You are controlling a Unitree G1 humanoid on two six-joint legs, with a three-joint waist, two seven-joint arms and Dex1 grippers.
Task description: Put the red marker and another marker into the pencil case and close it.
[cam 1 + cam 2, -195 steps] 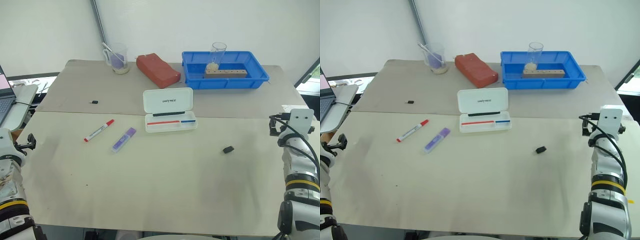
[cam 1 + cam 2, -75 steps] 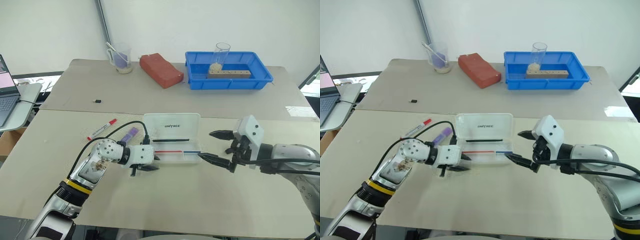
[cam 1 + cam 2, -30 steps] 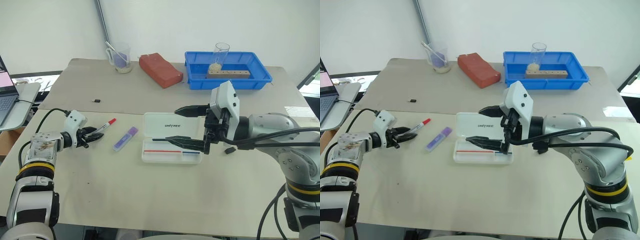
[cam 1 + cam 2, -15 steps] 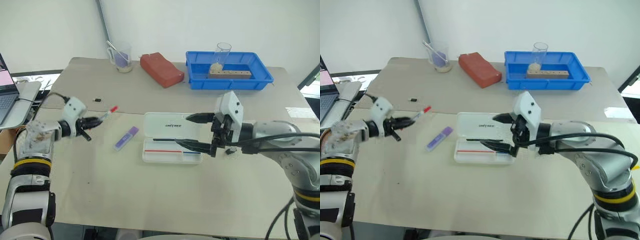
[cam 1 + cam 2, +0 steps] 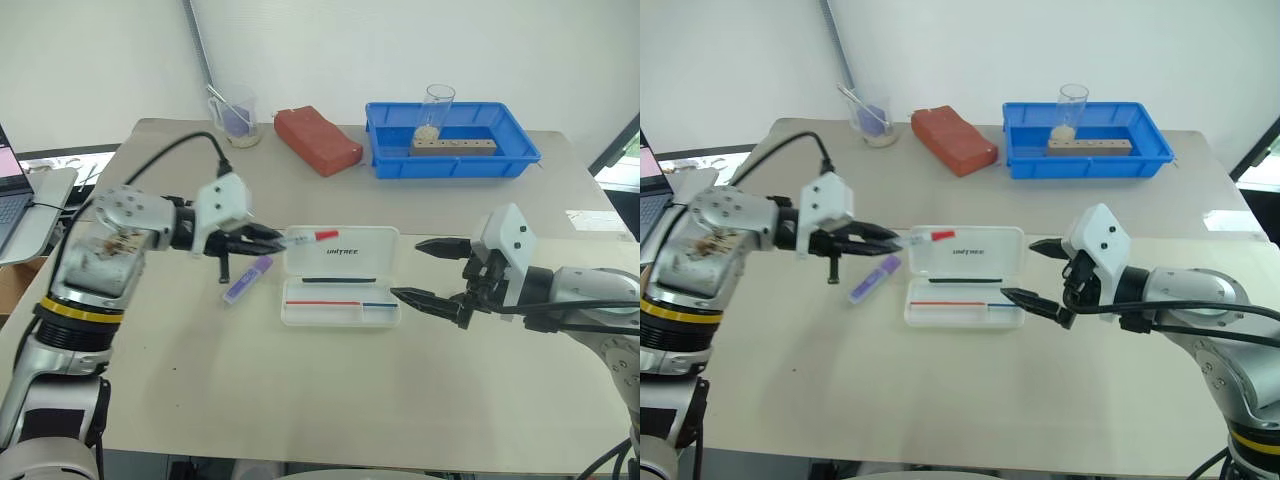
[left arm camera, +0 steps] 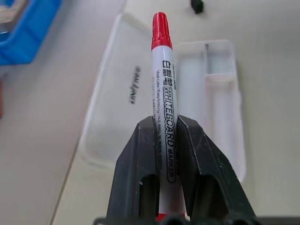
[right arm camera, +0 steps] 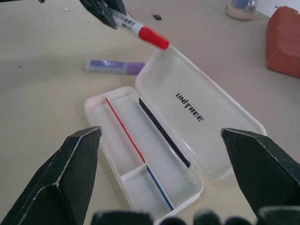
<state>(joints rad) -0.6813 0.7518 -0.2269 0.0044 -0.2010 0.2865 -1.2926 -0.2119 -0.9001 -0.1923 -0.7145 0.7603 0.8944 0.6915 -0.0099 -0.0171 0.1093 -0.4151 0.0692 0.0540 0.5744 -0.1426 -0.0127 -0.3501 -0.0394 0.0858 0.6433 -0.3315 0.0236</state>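
Observation:
The robot's left gripper needs to set the red marker down in the tray (image 5: 342, 291) (image 6: 191, 108) between the black strip and the red-and-blue edged divider.
My left gripper (image 5: 266, 240) is shut on the red marker (image 5: 305, 238), holding it in the air with the red cap pointing toward the pencil case (image 5: 372, 262). In the left wrist view the marker (image 6: 161, 70) sticks out between the two fingers (image 6: 140, 154) above the case's open lid. The case lies open on the table, with a black strip and a red-and-blue edged divider in its tray. The purple highlighter (image 5: 247, 279) lies on the table just left of the case, below the left gripper. My right gripper (image 5: 405, 270) stands open to the right of the case, holding nothing.
At the back of the table stand a blue tray (image 5: 455, 168) holding a glass and a wooden block, a red block (image 5: 318, 140) and a beaker (image 5: 236, 118). A laptop (image 5: 15, 190) sits off the table's left edge.
The left gripper has lifted the red marker off the table and carried it right, up to the case's lid. The right gripper has drawn back to the right of the case.

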